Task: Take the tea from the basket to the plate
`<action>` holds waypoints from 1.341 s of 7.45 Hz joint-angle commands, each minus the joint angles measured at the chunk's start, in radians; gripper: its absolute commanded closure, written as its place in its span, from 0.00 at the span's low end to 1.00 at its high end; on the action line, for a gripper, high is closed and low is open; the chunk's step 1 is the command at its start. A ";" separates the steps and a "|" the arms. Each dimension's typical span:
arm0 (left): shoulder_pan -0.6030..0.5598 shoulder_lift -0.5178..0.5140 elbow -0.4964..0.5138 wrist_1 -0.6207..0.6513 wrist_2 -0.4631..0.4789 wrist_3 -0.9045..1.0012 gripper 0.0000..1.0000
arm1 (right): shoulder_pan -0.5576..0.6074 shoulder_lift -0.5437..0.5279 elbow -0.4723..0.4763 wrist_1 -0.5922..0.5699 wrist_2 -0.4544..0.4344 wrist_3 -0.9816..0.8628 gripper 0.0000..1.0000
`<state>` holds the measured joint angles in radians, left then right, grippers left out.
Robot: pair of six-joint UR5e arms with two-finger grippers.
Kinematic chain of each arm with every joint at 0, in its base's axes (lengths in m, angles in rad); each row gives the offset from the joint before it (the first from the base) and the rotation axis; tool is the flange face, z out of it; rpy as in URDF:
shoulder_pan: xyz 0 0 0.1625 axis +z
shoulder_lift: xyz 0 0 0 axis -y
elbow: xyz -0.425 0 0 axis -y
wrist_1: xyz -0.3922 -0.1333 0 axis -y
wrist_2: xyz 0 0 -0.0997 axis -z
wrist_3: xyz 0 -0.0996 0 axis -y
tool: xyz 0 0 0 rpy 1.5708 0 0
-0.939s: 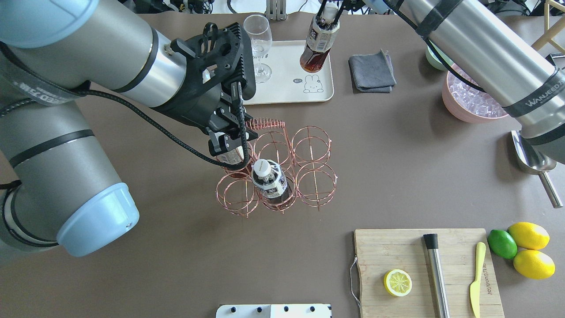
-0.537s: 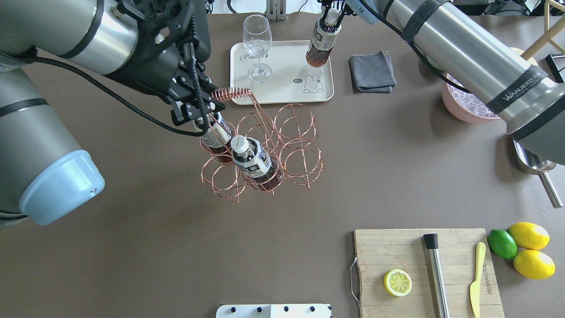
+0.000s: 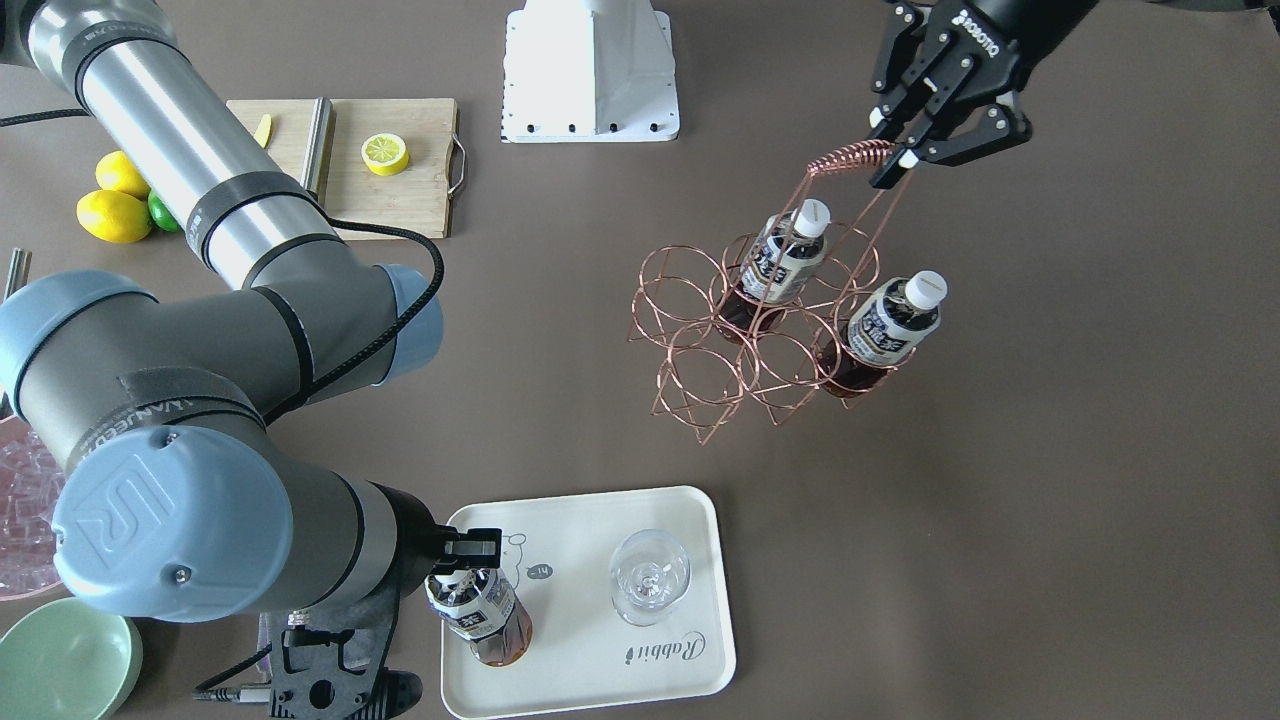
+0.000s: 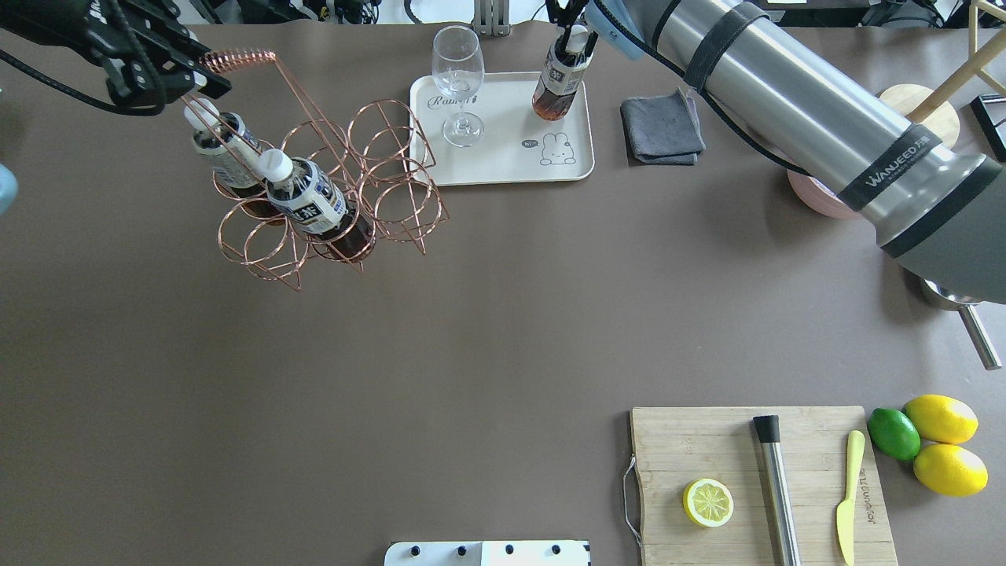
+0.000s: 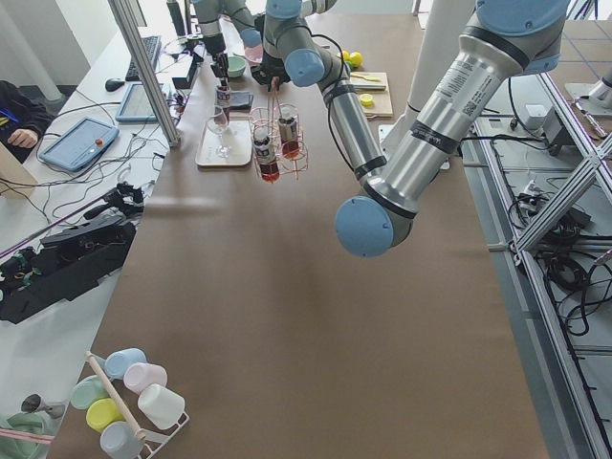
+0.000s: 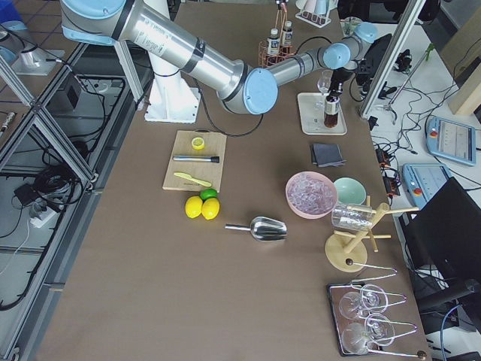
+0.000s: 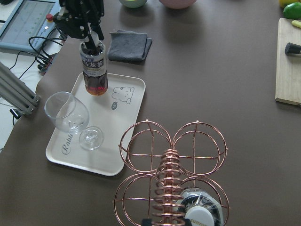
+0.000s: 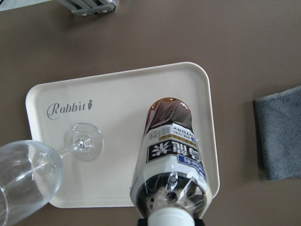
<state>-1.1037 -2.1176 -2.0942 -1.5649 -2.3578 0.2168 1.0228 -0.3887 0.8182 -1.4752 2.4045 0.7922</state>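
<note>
My right gripper needs to set the tea bottle upright on the cream plate (image 3: 535,602) (image 8: 152,136) between the wine glass and the plate's edge on the cloth side.
My right gripper (image 4: 572,33) is shut on the white cap of a tea bottle (image 4: 555,85) and holds it tilted over the far right part of the cream plate (image 4: 503,157). I cannot tell whether its base touches the plate. The bottle also shows in the right wrist view (image 8: 171,155). My left gripper (image 3: 897,160) is shut on the coil handle (image 4: 240,56) of the copper wire basket (image 4: 393,196). The basket hangs tilted near the plate's left side. Two more tea bottles (image 4: 224,153) (image 4: 310,206) stand in the basket.
A wine glass (image 4: 458,79) stands on the plate's left part. A grey cloth (image 4: 662,127) lies right of the plate. A pink ice bowl (image 6: 310,194) and a green bowl (image 3: 65,665) stand further right. A cutting board (image 4: 707,440), lemons (image 4: 943,444) and a scoop (image 4: 974,330) lie near right.
My left gripper has carried the basket with its two bottles left and toward the table's far side. My right gripper has brought the tea bottle more upright over the plate.
</note>
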 commanded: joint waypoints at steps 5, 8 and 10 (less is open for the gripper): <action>-0.367 0.131 0.264 0.121 -0.037 0.575 1.00 | -0.024 0.039 0.010 -0.075 -0.013 -0.039 1.00; -0.419 0.084 0.440 0.114 0.023 0.833 1.00 | -0.035 0.040 0.012 -0.089 -0.019 -0.080 1.00; -0.426 0.024 0.526 0.105 0.043 0.933 1.00 | -0.046 0.039 0.012 -0.091 -0.018 -0.080 0.91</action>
<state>-1.5238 -2.0468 -1.6437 -1.4524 -2.3332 1.0605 0.9852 -0.3493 0.8295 -1.5646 2.3859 0.7128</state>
